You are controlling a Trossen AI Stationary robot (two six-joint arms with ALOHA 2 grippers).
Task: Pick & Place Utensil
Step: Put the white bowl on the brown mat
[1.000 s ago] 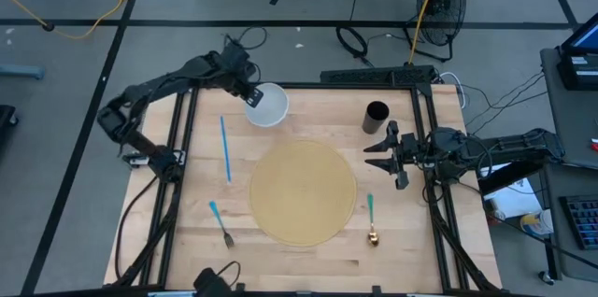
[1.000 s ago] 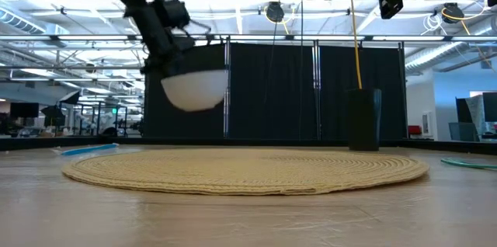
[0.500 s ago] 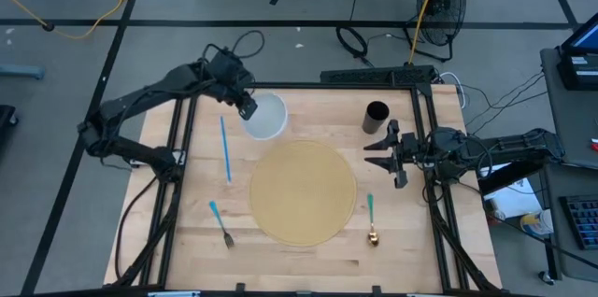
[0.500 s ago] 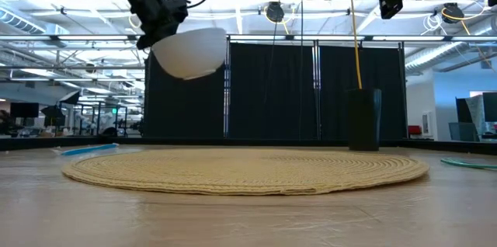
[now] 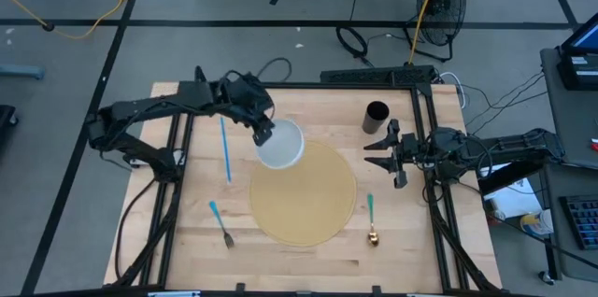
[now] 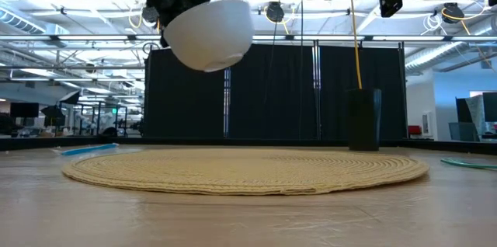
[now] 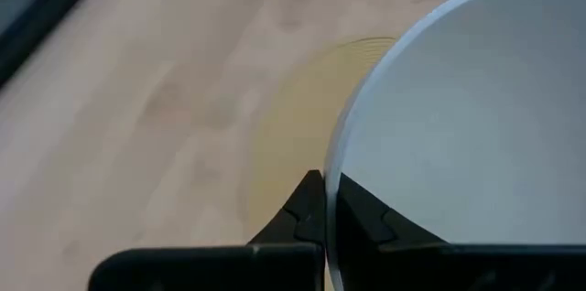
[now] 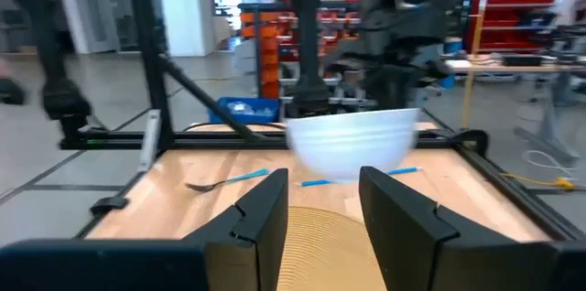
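Note:
The robot's left gripper should release the white bowl on the round woven mat's half nearer the teal-handled fork [image 5: 280, 193].
A white bowl [image 5: 282, 145] hangs in the air over the far left edge of the round woven mat [image 5: 308, 199]. It also shows in the low view [image 6: 208, 33] and in the right wrist view [image 8: 352, 140]. My left gripper [image 5: 263, 130] is shut on its rim. A blue stick [image 5: 225, 148], a teal-handled fork [image 5: 220, 223] and a green-handled spoon [image 5: 371, 219] lie flat on the table. My right gripper [image 5: 385, 154] hovers open above the bare table right of the mat, near the black cup [image 5: 376, 117]. My left gripper holds the bowl by its rim [image 7: 335, 165] on the side toward the table's left. One finger [image 7: 368, 216] is inside the bowl and the other finger [image 7: 307, 207] is outside. The bowl is lifted clear, its opening up and slightly tilted.
The black cup stands upright at the far right of the table. The blue stick lies left of the mat, the fork at the near left and the spoon at the mat's near right. Black frame rails [image 5: 183, 148] run along both table sides.
My left gripper carried the bowl from the table's far left corner toward the right and the near edge, rising as it went. The bowl now hangs over the mat's far left edge, higher and closer to the low camera. The right arm kept still.

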